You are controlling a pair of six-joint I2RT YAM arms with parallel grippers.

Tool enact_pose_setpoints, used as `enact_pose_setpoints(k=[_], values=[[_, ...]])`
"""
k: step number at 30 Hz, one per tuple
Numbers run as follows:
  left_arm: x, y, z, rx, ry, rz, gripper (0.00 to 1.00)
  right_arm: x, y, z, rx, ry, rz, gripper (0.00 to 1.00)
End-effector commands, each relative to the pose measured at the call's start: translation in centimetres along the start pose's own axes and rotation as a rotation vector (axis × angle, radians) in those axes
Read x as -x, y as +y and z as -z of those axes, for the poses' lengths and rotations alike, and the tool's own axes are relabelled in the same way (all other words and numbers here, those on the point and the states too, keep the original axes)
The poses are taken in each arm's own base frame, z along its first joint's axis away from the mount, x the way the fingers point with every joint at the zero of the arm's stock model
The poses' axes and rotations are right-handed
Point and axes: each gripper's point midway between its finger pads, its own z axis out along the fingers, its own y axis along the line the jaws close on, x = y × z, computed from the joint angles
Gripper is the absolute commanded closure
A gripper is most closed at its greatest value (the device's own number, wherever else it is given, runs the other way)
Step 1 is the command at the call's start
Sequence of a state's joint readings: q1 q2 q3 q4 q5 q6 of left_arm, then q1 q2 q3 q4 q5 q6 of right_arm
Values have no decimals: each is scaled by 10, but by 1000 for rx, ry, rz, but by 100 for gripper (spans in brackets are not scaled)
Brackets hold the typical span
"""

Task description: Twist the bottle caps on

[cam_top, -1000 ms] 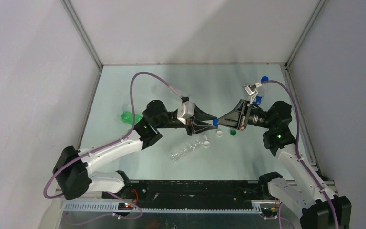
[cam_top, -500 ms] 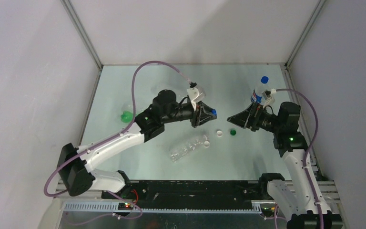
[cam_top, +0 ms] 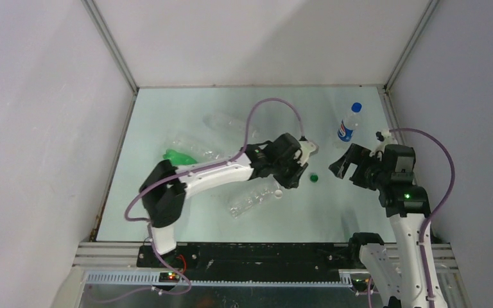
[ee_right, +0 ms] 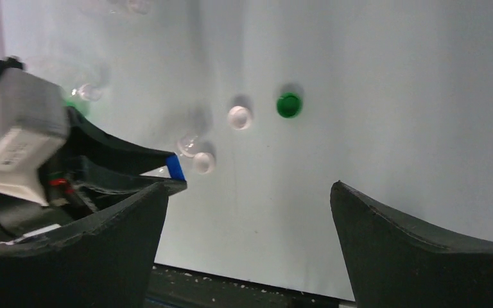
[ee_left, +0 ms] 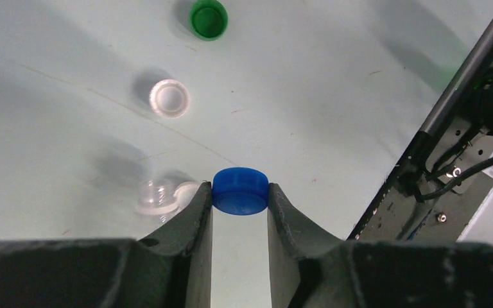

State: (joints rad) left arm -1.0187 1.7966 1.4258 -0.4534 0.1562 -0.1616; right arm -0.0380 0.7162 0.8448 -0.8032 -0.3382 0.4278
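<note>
My left gripper will release the blue bottle cap on the table [cam_top: 294, 196] [ee_left: 225, 144] next to the white cap at the opening of the clear bottle.
My left gripper [ee_left: 240, 194] is shut on a blue bottle cap [ee_left: 241, 189], held over the table's middle [cam_top: 293, 177]. Below it lie a white cap [ee_left: 169, 98], a green cap [ee_left: 208, 18] and a second white cap [ee_right: 203, 162] beside the open mouth [ee_left: 153, 194] of a clear bottle lying on its side [cam_top: 251, 199]. My right gripper [ee_right: 249, 187] hangs open and empty to the right [cam_top: 341, 165], facing the left one. The Pepsi-labelled bottle [cam_top: 346, 127] stands upright at the back right, wearing a blue cap [cam_top: 357, 106].
A green bottle [cam_top: 178, 156] lies at the left, with two clear bottles [cam_top: 194, 145] [cam_top: 223, 122] lying behind it. Grey walls close in the table on three sides. A black rail [ee_left: 452, 102] runs along the near edge.
The right gripper has opened, let go of the blue cap and drawn back to the right. The left arm has swung right and down over the loose caps, keeping the blue cap.
</note>
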Motion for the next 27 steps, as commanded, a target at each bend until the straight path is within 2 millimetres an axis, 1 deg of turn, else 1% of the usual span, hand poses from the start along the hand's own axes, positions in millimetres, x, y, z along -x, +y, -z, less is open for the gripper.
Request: enact_pose_setpoints(k=[1,2,3,4,5,6,7,8,9,11,14,18,20,22,24,25,26,27], values=[[9,-16,-11,18,37,-2,96,3,-17,16,-130,-32,20,1],[1,-17,-22,20,68,-2,96,1,-18,17,-141,-26,19,1],[5,-19,-24,19,64,3,96,3,-24,18,-179,-39,16,1],[-2,-19,-32,22,90,5,96,0,-28,19,-206,-33,0,1],[1,-19,-35,24,90,10,96,0,-29,20,-222,-34,5,1],[-7,-17,-43,35,117,13,96,-3,-27,20,-215,-22,14,1],[-5,-17,-46,40,118,17,96,-5,-24,20,-201,-13,17,1],[-13,-14,-52,50,144,23,96,-6,-20,19,-179,-7,34,1],[-12,-14,-55,54,146,32,96,-8,-16,18,-152,2,44,1],[-23,-10,-67,71,184,50,96,-8,-13,17,-129,-2,87,1],[-32,-4,-76,100,216,70,95,-10,-12,15,-125,-4,122,1],[-47,3,-86,136,271,88,92,-11,-19,16,-166,-21,100,1],[-53,6,-89,150,293,95,91,-11,-17,18,-162,-31,102,1],[-59,8,-90,163,312,101,87,-11,-13,20,-140,-28,115,1],[-60,9,-86,173,317,102,74,-11,-11,24,-127,-35,136,1],[-60,9,-84,178,315,101,63,-10,-10,26,-120,-44,142,1],[-56,8,-80,177,303,100,58,-8,-8,28,-114,-52,152,1],[-53,6,-78,176,293,99,48,-6,-7,30,-107,-65,159,1]])
